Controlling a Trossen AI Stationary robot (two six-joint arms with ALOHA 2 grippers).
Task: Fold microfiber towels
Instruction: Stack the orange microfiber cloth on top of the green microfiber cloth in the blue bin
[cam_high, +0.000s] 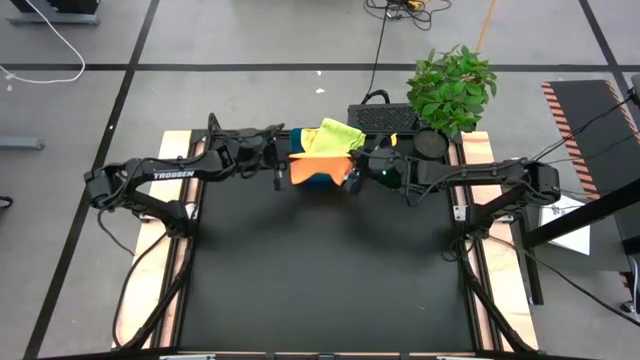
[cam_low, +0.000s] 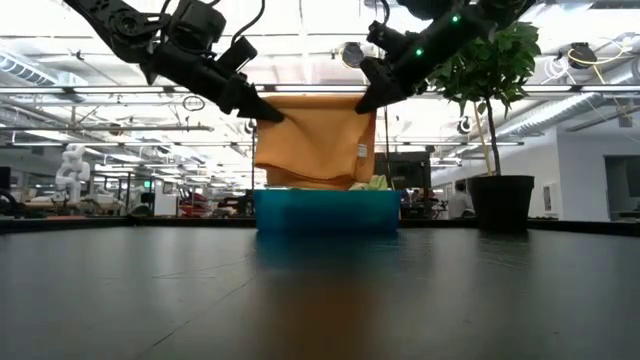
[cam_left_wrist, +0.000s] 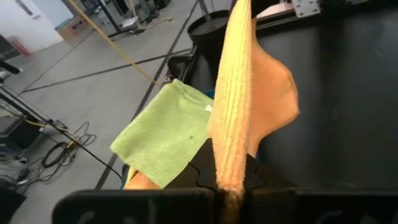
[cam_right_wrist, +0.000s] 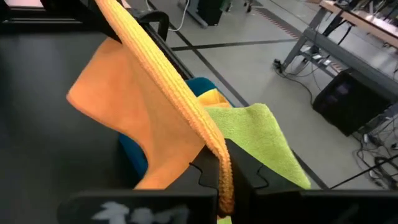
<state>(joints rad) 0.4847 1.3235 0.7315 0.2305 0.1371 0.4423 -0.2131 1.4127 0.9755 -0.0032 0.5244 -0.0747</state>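
Observation:
The orange towel, now hanging spread above the tray, will be let go by my left gripper on top of the lime green towel (cam_high: 331, 148) (cam_left_wrist: 189, 127) in the blue tray.
An orange microfiber towel (cam_low: 315, 140) hangs spread between my two grippers above a blue tray (cam_low: 325, 212) at the table's far middle. My left gripper (cam_low: 268, 110) is shut on the towel's upper left corner and my right gripper (cam_low: 365, 100) on its upper right corner. In the high view the towel (cam_high: 312, 165) covers part of the tray (cam_high: 322, 183). A lime green towel (cam_high: 338, 135) and a yellow one (cam_right_wrist: 214, 96) lie piled in the tray behind it. The orange towel's lower edge reaches tray-rim level; whether it rests there I cannot tell. My left gripper pinches the orange towel's top edge at its left corner (cam_left_wrist: 231, 177) between its two fingers, slanting down from the table's left. The cloth hangs below, its top edge running nearly straight to the other gripper. My right gripper pinches the same top edge at its right corner (cam_right_wrist: 221, 163) between its two fingers, slanting down from the table's right. The towel hangs below as a sheet, lifted above the tray.
A potted plant (cam_high: 452, 88) stands at the far right corner, its pot (cam_low: 497, 203) just right of the tray. A black slotted box (cam_high: 385, 118) sits behind the tray. The dark table mat (cam_high: 330, 280) stretches toward the near edge.

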